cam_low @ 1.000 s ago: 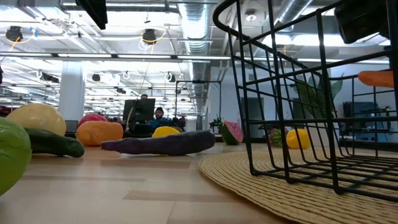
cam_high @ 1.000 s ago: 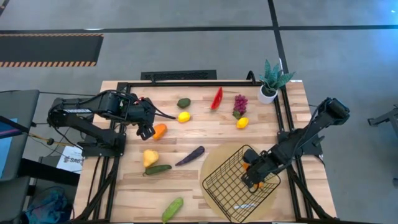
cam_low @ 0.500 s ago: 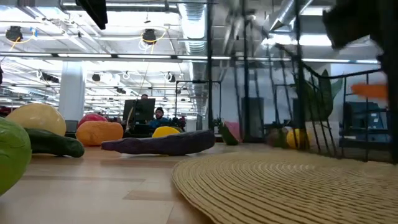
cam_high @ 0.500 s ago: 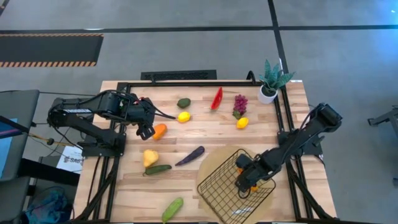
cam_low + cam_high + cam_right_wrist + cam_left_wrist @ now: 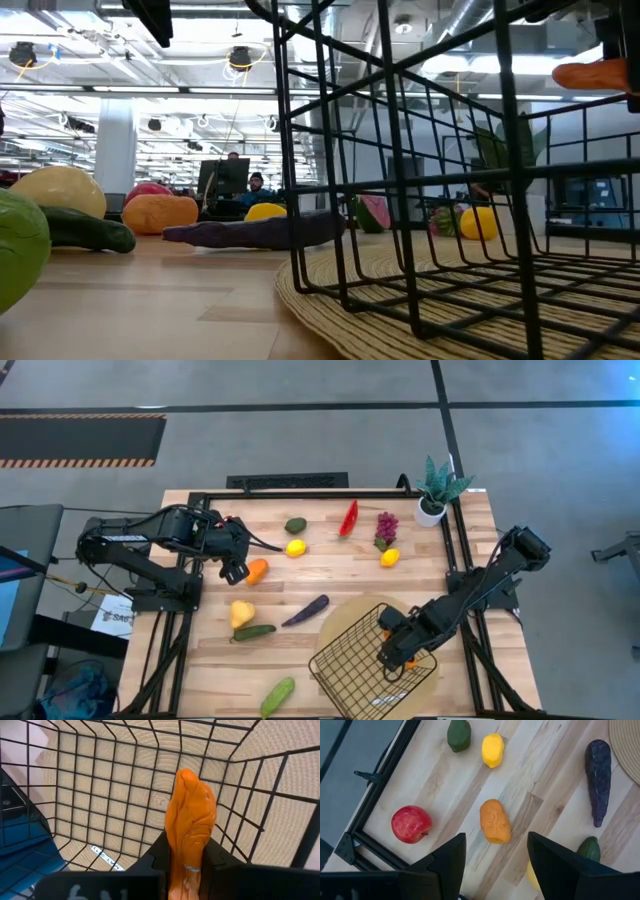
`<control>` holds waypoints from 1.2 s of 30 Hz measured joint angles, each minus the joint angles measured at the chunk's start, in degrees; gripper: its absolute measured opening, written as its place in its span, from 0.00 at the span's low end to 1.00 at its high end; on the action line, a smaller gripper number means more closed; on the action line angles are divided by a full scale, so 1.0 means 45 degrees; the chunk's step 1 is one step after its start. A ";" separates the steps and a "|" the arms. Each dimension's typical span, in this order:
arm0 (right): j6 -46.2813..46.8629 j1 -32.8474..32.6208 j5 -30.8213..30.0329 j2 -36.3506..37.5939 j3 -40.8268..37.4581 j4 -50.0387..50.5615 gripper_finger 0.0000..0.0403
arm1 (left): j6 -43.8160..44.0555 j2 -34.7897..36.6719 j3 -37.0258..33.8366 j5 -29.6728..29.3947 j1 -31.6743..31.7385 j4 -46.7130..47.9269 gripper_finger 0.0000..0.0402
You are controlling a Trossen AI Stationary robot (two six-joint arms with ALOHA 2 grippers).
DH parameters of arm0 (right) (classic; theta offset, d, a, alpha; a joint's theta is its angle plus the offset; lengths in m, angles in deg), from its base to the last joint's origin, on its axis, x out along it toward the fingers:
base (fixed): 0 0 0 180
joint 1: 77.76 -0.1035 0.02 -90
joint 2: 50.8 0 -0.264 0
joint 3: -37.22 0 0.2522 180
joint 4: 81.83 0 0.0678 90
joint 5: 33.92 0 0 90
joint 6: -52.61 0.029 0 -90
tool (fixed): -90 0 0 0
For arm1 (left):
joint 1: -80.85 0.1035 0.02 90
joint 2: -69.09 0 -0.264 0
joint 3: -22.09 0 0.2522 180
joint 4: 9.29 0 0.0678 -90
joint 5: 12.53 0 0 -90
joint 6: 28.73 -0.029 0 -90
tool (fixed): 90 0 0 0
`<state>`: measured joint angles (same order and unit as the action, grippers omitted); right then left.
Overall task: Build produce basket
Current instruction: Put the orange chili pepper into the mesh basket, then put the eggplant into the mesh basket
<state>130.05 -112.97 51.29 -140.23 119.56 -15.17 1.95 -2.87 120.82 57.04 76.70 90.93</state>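
Note:
The basket's corner sticks out past the edge of the mat, so next my right gripper lets go of the orange chili pepper, closes its fingers and nudges the basket [image 5: 350, 627] toward the mat's middle.
The black wire basket [image 5: 362, 665] stands on the round tan mat [image 5: 345, 618] at the near right. My right gripper [image 5: 395, 652] hangs over the basket's inside, shut on an orange chili pepper [image 5: 190, 815]. At the table's left, my left gripper [image 5: 496, 840] is open above an orange fruit [image 5: 495, 821] and touches nothing. Around that fruit lie a red apple [image 5: 411, 824], a lemon [image 5: 492, 750], an avocado [image 5: 458, 734] and a purple aubergine [image 5: 598, 780]. A pear [image 5: 241, 612] and a dark cucumber [image 5: 254, 631] lie side by side. My right gripper pinches the chili pepper's near end [image 5: 187, 865] between its two fingers [image 5: 159, 851]. The fingers slant steeply down from above and run along the chili pepper. The rest of the chili pepper sticks out beyond them toward the basket's floor, lifted clear of the mesh [image 5: 595, 75].
A watermelon slice [image 5: 348, 517], purple grapes [image 5: 385, 528] and a second lemon [image 5: 389, 557] lie at the far middle. A potted plant [image 5: 435, 490] stands in the far right corner. A light green cucumber [image 5: 278, 696] lies by the near edge. A black frame [image 5: 290, 495] rims the table.
My right gripper has gone toward the table's left and slightly up, still shut on the chili pepper. The basket has slid toward the left with it, and the mat's left edge has shifted the same way.

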 joint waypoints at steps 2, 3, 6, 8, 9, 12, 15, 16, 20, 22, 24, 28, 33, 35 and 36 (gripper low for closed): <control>-0.0195 0.0004 0.0021 0.0000 0.0047 -0.0009 0.13 | -0.0001 0.0000 0.0000 -0.0074 0.0000 -0.0005 0.50; -0.0279 0.0004 0.0018 0.0000 0.0062 -0.0009 0.13 | -0.0002 0.0000 0.0000 -0.0078 0.0000 -0.0002 0.50; -0.0264 0.0030 0.0023 0.0000 0.0063 0.0211 0.24 | -0.0005 0.0000 0.0000 -0.0080 0.0000 -0.0002 0.50; -0.0223 0.0083 0.0028 0.0000 0.0063 0.0495 0.32 | -0.0005 0.0000 0.0000 -0.0087 0.0000 -0.0005 0.50; -0.0222 0.0112 0.0033 0.0000 0.0063 0.0556 0.35 | -0.0005 0.0000 0.0000 -0.0085 0.0000 0.0000 0.49; -0.0217 0.0247 0.0033 0.0000 0.0063 0.0485 0.37 | -0.0005 0.0000 0.0000 -0.0090 0.0000 -0.0001 0.50; -0.0227 0.0380 0.0033 0.0000 0.0065 0.0311 0.33 | -0.0005 0.0000 0.0000 -0.0097 0.0000 -0.0005 0.50; -0.0252 0.0391 0.0033 0.0000 0.0068 0.0228 0.31 | -0.0005 0.0000 0.0000 -0.0099 0.0000 -0.0001 0.50; -0.0324 0.0492 0.0038 0.0023 0.0072 -0.0341 0.25 | -0.0005 0.0000 0.0000 -0.0119 0.0000 -0.0004 0.50; -0.0345 0.0514 0.0042 0.0053 0.0078 -0.0509 0.23 | -0.0005 0.0000 0.0000 -0.0124 0.0000 -0.0005 0.50; -0.0421 0.0514 0.0042 0.0053 0.0082 -0.0585 0.22 | -0.0005 0.0000 0.0000 -0.0124 0.0000 -0.0004 0.50; -0.0395 0.0514 0.0042 0.0053 0.0087 -0.0183 0.19 | 0.0000 0.0000 0.0000 -0.0124 0.0000 -0.0005 0.50; -0.0227 0.0546 0.0057 0.0053 0.0087 0.0883 0.06 | 0.0005 0.0000 0.0000 -0.0124 0.0000 -0.0005 0.50; -0.0227 0.0603 0.0062 0.0053 0.0087 0.1488 0.02 | 0.0005 0.0000 0.0000 -0.0122 0.0000 -0.0005 0.50; -0.0223 0.0615 0.0067 0.0053 0.0087 0.1847 0.02 | 0.0005 0.0000 0.0000 -0.0124 0.0000 -0.0005 0.50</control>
<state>129.05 -110.21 51.59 -139.99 119.95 -6.86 1.97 -2.87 120.82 56.48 76.70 90.90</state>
